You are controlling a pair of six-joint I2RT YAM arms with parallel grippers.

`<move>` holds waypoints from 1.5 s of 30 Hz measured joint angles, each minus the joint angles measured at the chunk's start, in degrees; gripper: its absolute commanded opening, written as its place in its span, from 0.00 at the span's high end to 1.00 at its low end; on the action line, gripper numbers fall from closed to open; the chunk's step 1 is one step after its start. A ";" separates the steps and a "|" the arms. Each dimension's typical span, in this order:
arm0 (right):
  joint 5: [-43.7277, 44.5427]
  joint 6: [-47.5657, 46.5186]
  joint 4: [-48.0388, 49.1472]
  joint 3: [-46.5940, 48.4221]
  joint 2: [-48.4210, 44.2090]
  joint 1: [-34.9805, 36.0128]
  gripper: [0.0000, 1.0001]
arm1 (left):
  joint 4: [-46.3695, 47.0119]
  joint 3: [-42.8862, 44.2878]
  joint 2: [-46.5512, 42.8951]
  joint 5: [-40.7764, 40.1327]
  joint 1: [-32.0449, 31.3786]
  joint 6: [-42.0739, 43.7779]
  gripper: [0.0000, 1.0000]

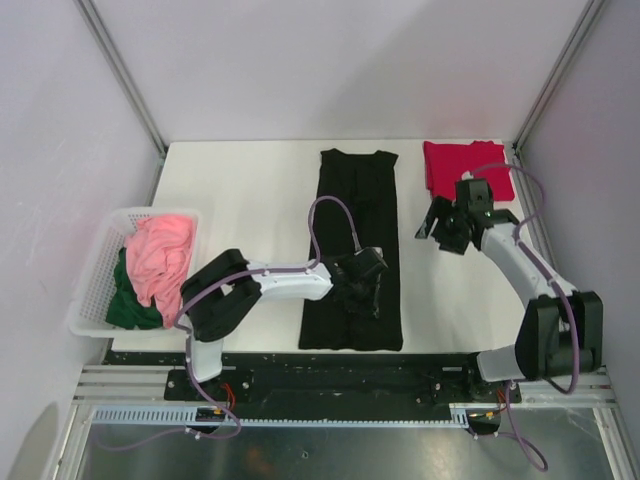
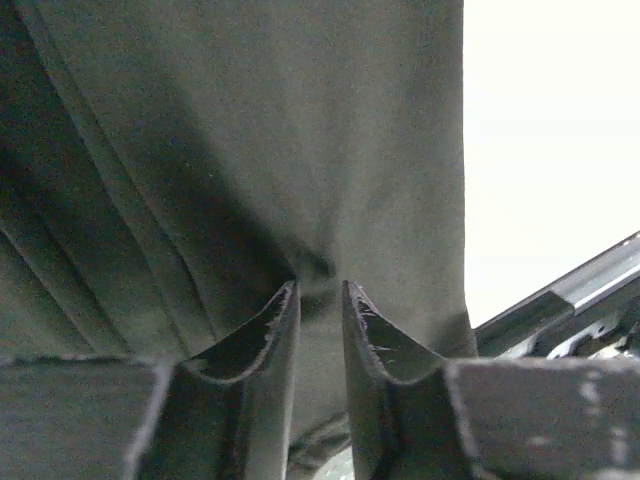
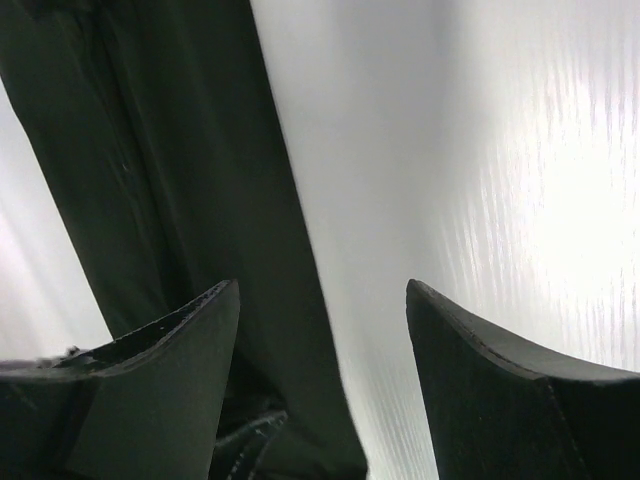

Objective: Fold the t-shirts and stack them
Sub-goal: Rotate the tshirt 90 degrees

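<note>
The robot's right gripper should close on the near corner (image 1: 401, 347) (image 3: 362, 466) of the black t-shirt, on the side towards the crimson red t-shirt.
A black t-shirt (image 1: 358, 200) lies in a long narrow strip down the middle of the white table (image 1: 240, 200). My left gripper (image 1: 368, 290) sits on its lower part. In the left wrist view the jaws (image 2: 320, 285) are nearly closed, pinching a pucker of the black cloth (image 2: 250, 120). A crimson red t-shirt (image 1: 445, 165) lies folded at the back right. My right gripper (image 1: 440, 232) is open and empty, above the bare table between the two shirts. In the right wrist view its gripper (image 3: 322, 285) is beside the black shirt's edge (image 3: 180, 150).
A white lattice basket (image 1: 95, 270) at the table's left edge holds a pink garment (image 1: 160, 255) and a dark green one (image 1: 130, 305). A metal rail (image 1: 330, 385) runs along the near edge, also visible in the left wrist view (image 2: 570, 295). Walls enclose the table.
</note>
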 measured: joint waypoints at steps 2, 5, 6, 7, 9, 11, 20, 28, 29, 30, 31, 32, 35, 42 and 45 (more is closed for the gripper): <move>-0.92 0.31 -0.22 -4.09 -3.93 0.17 0.29 | -0.81 -1.62 -1.81 0.00 -0.11 0.13 0.61; -1.46 1.11 -1.22 -8.48 -8.83 1.16 0.29 | -2.67 -4.09 -5.88 -0.04 -0.68 0.61 0.57; -1.51 1.57 -1.81 -9.79 -10.54 2.10 0.30 | -2.97 -5.31 -8.09 -0.15 -0.94 0.61 0.56; -1.51 2.08 -2.47 -11.08 -12.33 3.45 0.30 | -3.19 -7.10 -11.39 -0.48 -1.22 0.57 0.56; -1.33 3.65 -3.56 -13.62 -15.98 7.06 0.32 | -3.34 -10.71 -18.58 -1.44 -1.49 0.33 0.57; -1.05 6.03 -4.68 -16.83 -20.06 11.69 0.34 | -3.67 -15.02 -27.50 -2.82 -1.55 -0.55 0.61; 1.31 20.11 -12.90 -31.50 -39.28 24.96 0.44 | -5.42 -29.99 -41.57 -6.34 -0.37 -4.55 0.86; 2.95 26.67 -16.76 -32.98 -44.85 27.74 0.47 | -4.61 -30.62 -32.24 -6.49 -1.27 -4.55 0.92; 3.17 27.02 -16.83 -32.98 -44.59 28.00 0.47 | -4.04 -30.62 -30.97 -6.43 -1.70 -4.55 0.92; 3.32 27.28 -16.85 -32.98 -44.26 28.30 0.47 | -3.54 -30.62 -29.73 -6.36 -2.21 -4.57 0.92; 3.50 27.45 -16.87 -32.98 -43.87 28.70 0.48 | -2.99 -30.58 -28.57 -6.32 -2.71 -4.57 0.92; 3.69 27.58 -16.96 -32.98 -43.45 29.16 0.48 | -2.58 -30.05 -28.00 -6.08 -2.97 -4.70 0.91; 4.33 28.41 -17.00 -32.98 -42.36 30.88 0.50 | -0.59 -29.35 -26.45 -5.92 -4.11 -4.87 0.90; 6.19 30.23 -16.50 -32.98 -40.26 35.26 0.57 | 0.66 -29.46 -27.02 -5.99 -5.03 -4.92 0.83; 7.17 31.26 -16.02 -32.98 -38.99 36.92 0.57 | 0.22 -29.49 -29.05 -5.92 -5.16 -4.90 0.83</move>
